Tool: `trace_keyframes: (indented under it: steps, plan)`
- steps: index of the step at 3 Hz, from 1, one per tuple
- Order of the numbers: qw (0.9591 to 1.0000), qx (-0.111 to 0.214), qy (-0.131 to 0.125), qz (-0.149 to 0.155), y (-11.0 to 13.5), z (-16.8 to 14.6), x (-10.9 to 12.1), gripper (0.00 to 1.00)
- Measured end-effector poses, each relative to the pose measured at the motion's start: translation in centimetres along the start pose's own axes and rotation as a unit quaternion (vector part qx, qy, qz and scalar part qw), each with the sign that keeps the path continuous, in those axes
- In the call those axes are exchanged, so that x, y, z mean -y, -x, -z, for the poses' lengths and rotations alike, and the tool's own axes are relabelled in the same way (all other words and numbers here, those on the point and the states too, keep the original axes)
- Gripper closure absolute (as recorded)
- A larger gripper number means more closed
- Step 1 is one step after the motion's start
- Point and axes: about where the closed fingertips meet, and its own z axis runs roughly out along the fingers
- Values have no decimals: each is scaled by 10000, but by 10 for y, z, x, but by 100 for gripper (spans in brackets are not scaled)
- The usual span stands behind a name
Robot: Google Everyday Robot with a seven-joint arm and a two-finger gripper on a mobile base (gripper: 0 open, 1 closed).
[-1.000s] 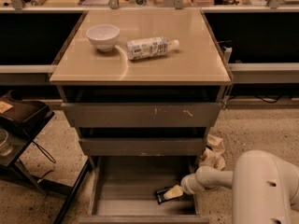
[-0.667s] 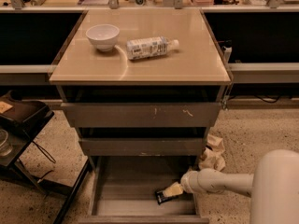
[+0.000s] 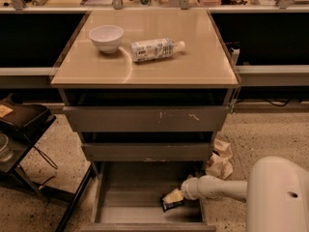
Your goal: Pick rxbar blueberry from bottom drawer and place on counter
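Note:
Next, the gripper closes on the middle of the rxbar blueberry [image 3: 173,203], lying on the open drawer's bottom.
The rxbar blueberry [image 3: 169,205] is a small dark bar lying tilted on the floor of the open bottom drawer [image 3: 128,197], right of centre near the front. My gripper [image 3: 174,196] reaches into the drawer from the right on a white arm [image 3: 217,188]. Its pale tip sits right over the bar's upper edge and hides part of it. The counter [image 3: 193,66] is the glossy beige slab on top of the cabinet.
A white bowl [image 3: 106,36] and a clear bottle [image 3: 155,49] lying on its side sit on the counter. Two closed drawer fronts [image 3: 145,120] are above the open drawer. Crumpled paper [image 3: 219,161] lies on the floor at the right. A black stand [image 3: 24,124] is at the left.
The gripper has shifted slightly left over the bar, and the white arm body has shifted a little at the right. The bar stays on the drawer floor.

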Motion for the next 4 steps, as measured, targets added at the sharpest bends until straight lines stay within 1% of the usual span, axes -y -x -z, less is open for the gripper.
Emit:
trace_keyframes:
  steps: [1, 2, 3, 4]
  plan:
    - [9997, 72, 232, -78, -6, -36, 3, 0]
    - [9997, 76, 230, -74, -6, -36, 3, 0]
    - [9990, 65, 377, -234, -19, -52, -7, 0]
    - [9978, 73, 582, -306, -39, -82, -33, 0]
